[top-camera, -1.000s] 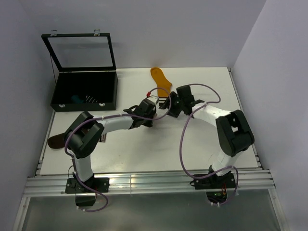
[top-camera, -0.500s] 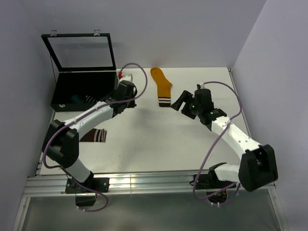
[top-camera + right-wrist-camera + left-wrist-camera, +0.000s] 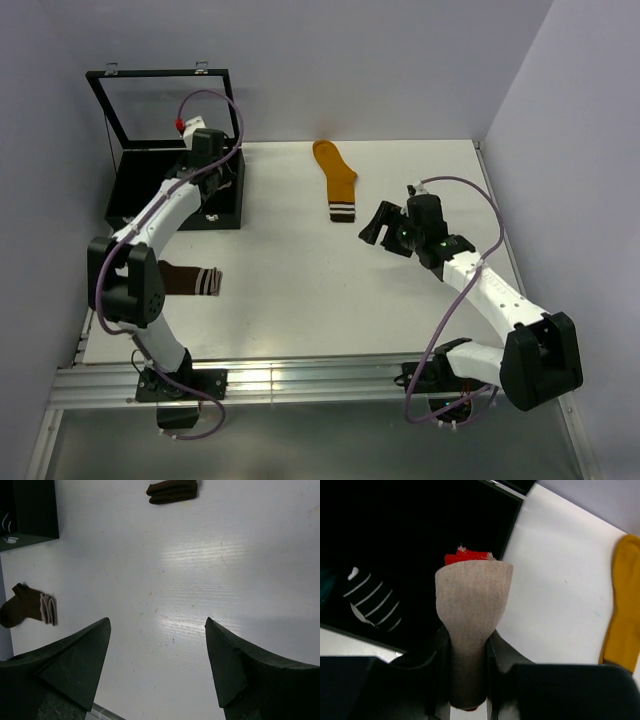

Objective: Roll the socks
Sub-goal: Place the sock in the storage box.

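Observation:
My left gripper needs to let go of the rolled beige sock in the black box's near corner (image 3: pixel 223 206) (image 3: pixel 450 625), where it will be beside the striped sock.
My left gripper (image 3: pixel 192 136) is shut on the rolled beige sock (image 3: pixel 472 605), whose red end (image 3: pixel 466 556) sticks out at the tip. It holds the roll above the right part of the open black box (image 3: pixel 178 192). In the box lie a black-and-white striped sock (image 3: pixel 372 601) and a teal bit at the far left (image 3: pixel 324 587). The mustard sock (image 3: pixel 337 180) lies flat at the table's back middle. The brown sock (image 3: pixel 186 280) with a striped cuff lies at the left. My right gripper (image 3: pixel 377 224) hangs open and empty above bare table, its tips (image 3: pixel 156 621) wide apart.
The box lid (image 3: pixel 172 105) stands upright at the back left. In the right wrist view the box corner (image 3: pixel 30 510) shows at top left, the brown sock (image 3: pixel 27 607) at left, and a dark brown fabric end (image 3: pixel 172 491) at the top edge. The table's near edge (image 3: pixel 300 350) runs before the arm bases.
The left arm swung from the table's middle to over the box, carrying the beige roll. The right gripper drew back to the right, off the roll. The brown sock's cuff now shows fully.

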Robot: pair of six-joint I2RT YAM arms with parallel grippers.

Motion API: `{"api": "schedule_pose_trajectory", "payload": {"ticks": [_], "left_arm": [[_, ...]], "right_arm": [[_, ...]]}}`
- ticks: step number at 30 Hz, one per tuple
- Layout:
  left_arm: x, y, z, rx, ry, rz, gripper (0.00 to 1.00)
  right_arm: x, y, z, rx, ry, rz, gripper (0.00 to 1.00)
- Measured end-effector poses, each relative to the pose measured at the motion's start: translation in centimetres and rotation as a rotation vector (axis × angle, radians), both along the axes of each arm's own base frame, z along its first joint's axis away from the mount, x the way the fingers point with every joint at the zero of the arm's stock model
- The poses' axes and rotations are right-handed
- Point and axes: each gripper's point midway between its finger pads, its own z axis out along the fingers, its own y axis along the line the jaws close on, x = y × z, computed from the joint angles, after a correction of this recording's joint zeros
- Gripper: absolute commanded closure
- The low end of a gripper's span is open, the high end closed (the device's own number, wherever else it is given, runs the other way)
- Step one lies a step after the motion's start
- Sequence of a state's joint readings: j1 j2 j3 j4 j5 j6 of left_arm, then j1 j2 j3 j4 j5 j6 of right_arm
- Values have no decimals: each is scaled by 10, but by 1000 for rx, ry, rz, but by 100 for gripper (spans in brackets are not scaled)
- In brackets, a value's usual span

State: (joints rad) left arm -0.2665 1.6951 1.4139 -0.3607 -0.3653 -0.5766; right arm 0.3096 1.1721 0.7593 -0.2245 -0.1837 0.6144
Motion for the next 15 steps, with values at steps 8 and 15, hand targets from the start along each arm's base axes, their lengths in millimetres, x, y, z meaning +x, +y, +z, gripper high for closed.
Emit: {"api": "schedule_pose_trajectory", "payload": {"ticks": [8,15], "left_arm": [[40,24,-54,-27,102,81,100],[36,18,-86,-88,180,116,100]], "right_arm": [[-3,-2,-9,-25,30,7,17],[-3,-8,-16,-34,53,-4,17]]}}
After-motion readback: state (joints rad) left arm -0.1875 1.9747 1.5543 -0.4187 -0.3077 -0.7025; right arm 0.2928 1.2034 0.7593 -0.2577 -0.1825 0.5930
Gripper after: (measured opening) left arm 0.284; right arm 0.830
